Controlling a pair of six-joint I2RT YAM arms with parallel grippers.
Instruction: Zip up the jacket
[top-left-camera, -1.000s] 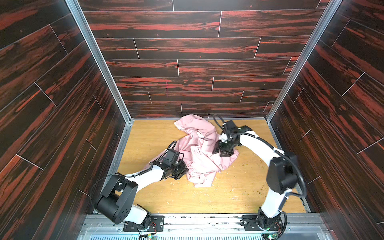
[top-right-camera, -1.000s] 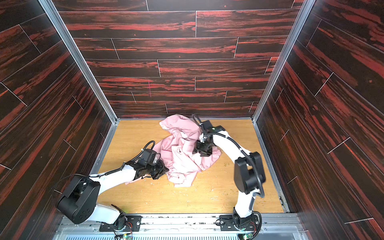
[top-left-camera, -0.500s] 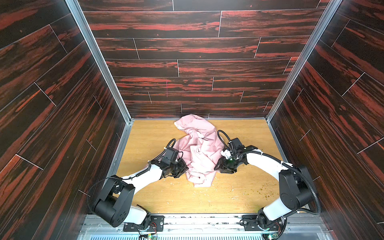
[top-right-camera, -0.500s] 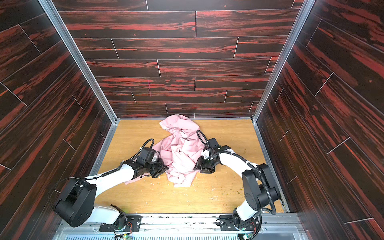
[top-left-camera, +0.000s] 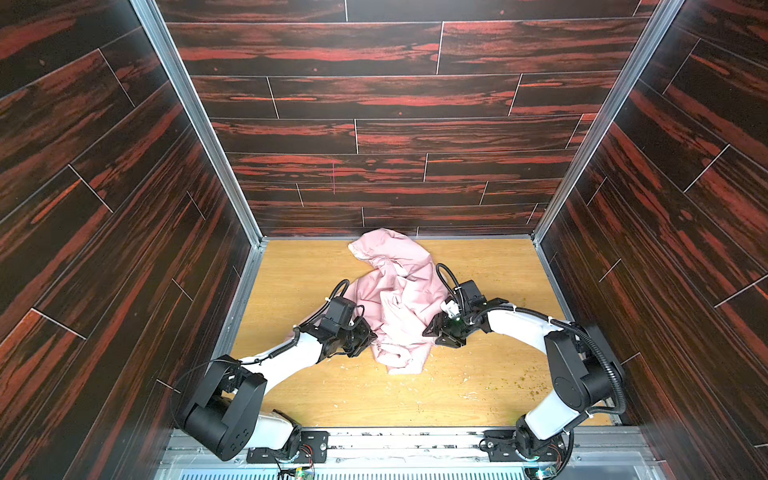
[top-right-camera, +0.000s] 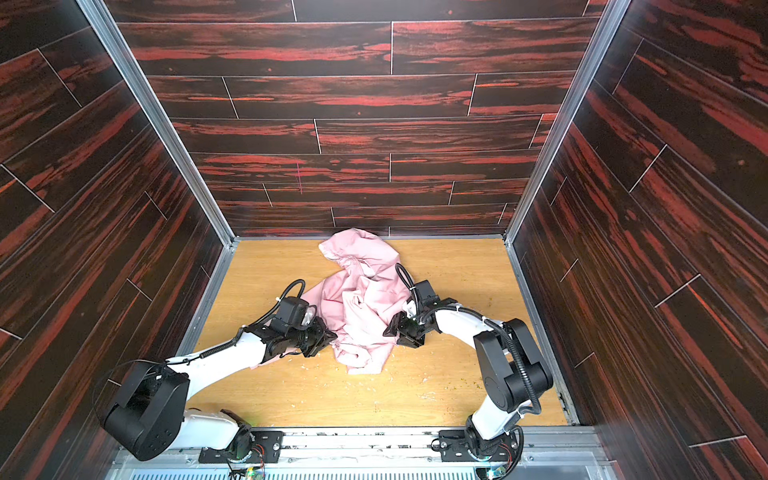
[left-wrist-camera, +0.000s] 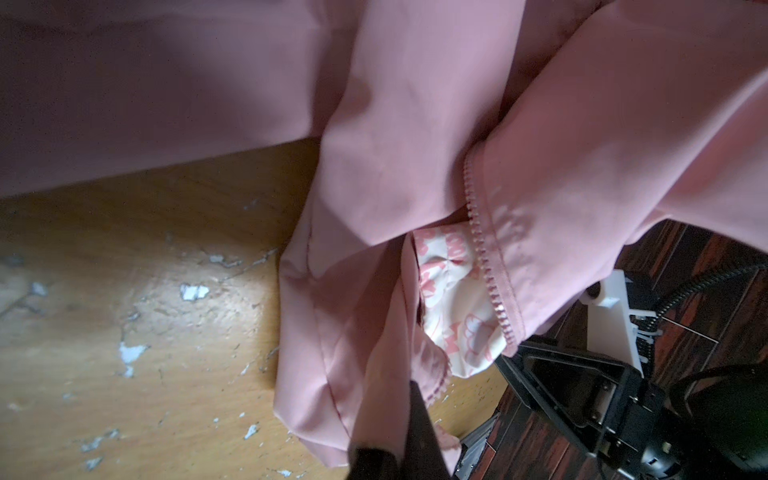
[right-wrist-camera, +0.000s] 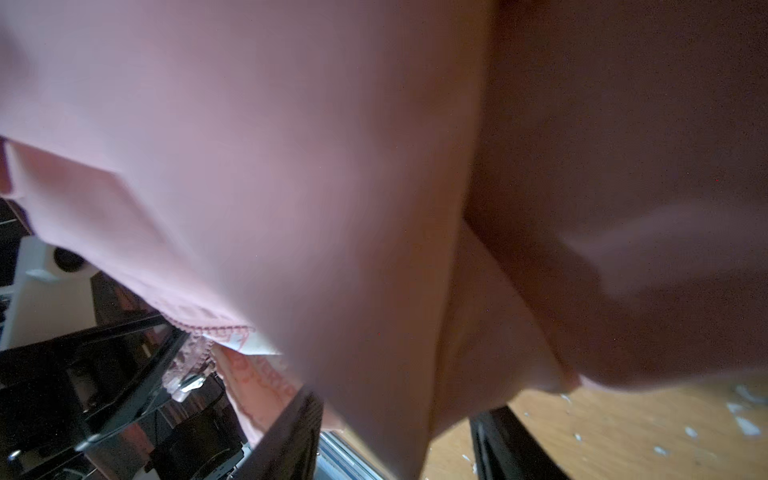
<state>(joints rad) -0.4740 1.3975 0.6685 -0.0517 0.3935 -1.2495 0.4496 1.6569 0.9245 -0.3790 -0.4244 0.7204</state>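
Note:
My right fingers straddle a plain fold away from the zipper teeth; I will back off, then take the front panel (left-wrist-camera: 524, 296) beside the teeth.
The light-pink jacket (top-left-camera: 399, 299) (top-right-camera: 365, 299) lies crumpled on the wooden tabletop, its hood end toward the back wall. My left gripper (top-left-camera: 370, 336) (top-right-camera: 328, 336) is at its lower left edge, shut on a fold of pink fabric (left-wrist-camera: 374, 374); its fingertips (left-wrist-camera: 419, 436) pinch the cloth. A row of pink zipper teeth (left-wrist-camera: 482, 257) runs along a front edge beside printed lining (left-wrist-camera: 453, 299). My right gripper (top-left-camera: 434, 334) (top-right-camera: 392, 332) is at the jacket's lower right edge, open, with a hanging fold (right-wrist-camera: 395, 374) between its spread fingers (right-wrist-camera: 299, 432).
The wooden tabletop (top-left-camera: 478, 374) carries white flecks and small crumbs, mostly at the front right. Dark red plank walls (top-left-camera: 374, 137) with metal corner posts close in the back and both sides. The two grippers face each other across the jacket's lower part.
My right gripper came down from the jacket's upper middle to its lower right edge, toward the front. The left gripper kept its hold and barely moved.

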